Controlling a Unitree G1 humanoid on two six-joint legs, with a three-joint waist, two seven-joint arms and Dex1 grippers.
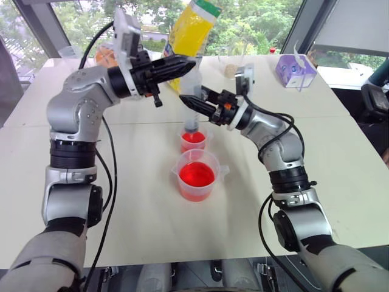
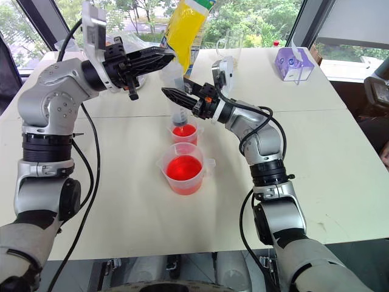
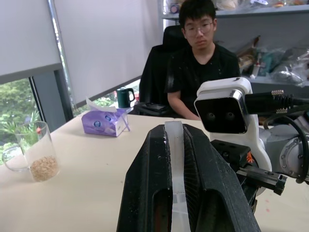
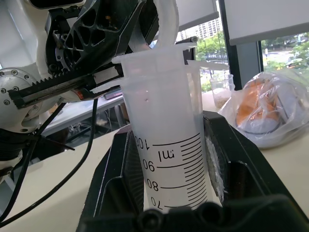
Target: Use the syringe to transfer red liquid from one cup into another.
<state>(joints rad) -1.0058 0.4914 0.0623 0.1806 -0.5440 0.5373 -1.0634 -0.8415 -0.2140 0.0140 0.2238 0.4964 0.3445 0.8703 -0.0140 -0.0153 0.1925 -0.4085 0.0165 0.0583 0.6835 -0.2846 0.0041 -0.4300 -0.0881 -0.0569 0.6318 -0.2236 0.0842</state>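
Observation:
The robot's right gripper will release the syringe on the bare table (image 1: 275, 154) under its own arm, in front of the tissue box.
The syringe (image 1: 192, 119) stands upright over the table, its tip down inside the smaller plain cup (image 1: 193, 141), which has red liquid in it. My right gripper (image 1: 189, 101) is shut on the clear graduated barrel (image 4: 169, 159). My left gripper (image 1: 187, 64), reaching in from the left above it, is shut on the white plunger (image 3: 175, 159). The wider spouted beaker (image 1: 209, 159) stands just in front of the small cup and holds red liquid (image 1: 196, 174).
A yellow bag (image 1: 191, 27) stands behind the syringe. A clear cup of beige grains (image 1: 231, 66) and a purple tissue box (image 1: 295, 70) are at the far right. A plastic bag with orange contents (image 1: 106, 56) lies far left. A person (image 3: 203, 63) sits beyond the table.

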